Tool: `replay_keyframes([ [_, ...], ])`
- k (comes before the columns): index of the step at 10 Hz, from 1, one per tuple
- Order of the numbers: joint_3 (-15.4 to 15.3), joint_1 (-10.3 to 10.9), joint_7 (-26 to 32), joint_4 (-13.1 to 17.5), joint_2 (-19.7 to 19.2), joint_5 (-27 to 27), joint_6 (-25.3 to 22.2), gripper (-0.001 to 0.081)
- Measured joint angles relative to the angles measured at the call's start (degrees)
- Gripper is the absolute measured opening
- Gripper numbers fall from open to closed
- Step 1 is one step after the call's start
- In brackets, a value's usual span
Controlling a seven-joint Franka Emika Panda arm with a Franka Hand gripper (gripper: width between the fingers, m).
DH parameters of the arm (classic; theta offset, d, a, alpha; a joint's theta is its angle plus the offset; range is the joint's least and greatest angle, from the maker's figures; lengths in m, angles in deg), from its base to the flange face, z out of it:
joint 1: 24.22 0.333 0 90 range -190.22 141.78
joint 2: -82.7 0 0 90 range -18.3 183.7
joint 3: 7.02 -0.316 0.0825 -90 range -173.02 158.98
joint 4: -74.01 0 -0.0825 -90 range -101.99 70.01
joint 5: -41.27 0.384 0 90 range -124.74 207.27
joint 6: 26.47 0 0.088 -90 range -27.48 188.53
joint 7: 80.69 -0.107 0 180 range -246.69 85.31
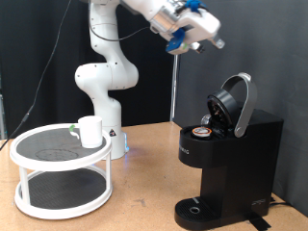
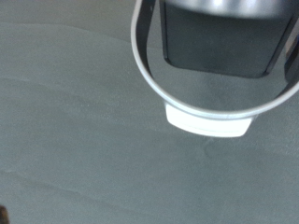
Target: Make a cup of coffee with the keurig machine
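The top of the silver-grey band [image 1: 244, 76] [image 2: 210, 115] on the keurig machine's open lid is the spot my gripper needs to go to next and push against with its fingers closed.
The black keurig machine [image 1: 231, 154] stands at the exterior view's right with its rounded lid [image 1: 236, 101] hinged open. A small pod with a brown top [image 1: 202, 131] sits in its holder. The white cup [image 1: 90, 131] stands on the top tier of a round white rack [image 1: 60, 164] at the exterior view's left. My gripper [image 1: 205, 37] is high in the air above the open lid, apart from it, with nothing seen between its fingers. The wrist view shows the lid's silver-grey band [image 2: 154, 89] and black lid [image 2: 224, 37] from above; no fingers show there.
The white robot base [image 1: 104, 87] stands behind the rack. A dark curtain backs the brown table [image 1: 144, 192]. The machine's round drip tray [image 1: 197, 207] sits low at its front with nothing on it.
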Motion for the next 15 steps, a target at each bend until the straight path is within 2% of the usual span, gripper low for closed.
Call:
replay_keyframes([
  [4, -5.1, 1.0, -8.8, 3.2, -2.7, -0.2, 4.6, 0.0734],
  [6, -5.2, 1.0, -7.7, 3.1, -2.8, 1.5, 5.4, 0.0734],
  [8, -6.8, 1.2, -8.7, 4.0, -3.6, 2.9, 9.0, 0.0734],
  [10, -9.1, 1.6, -10.8, 6.8, -5.9, 2.1, 9.8, 0.0734],
  [13, -12.2, 2.7, -15.0, 11.5, -9.7, -0.7, 7.9, 0.0734],
  [15, -14.4, 3.4, -17.2, 13.9, -11.7, -1.9, 9.6, 0.0734],
])
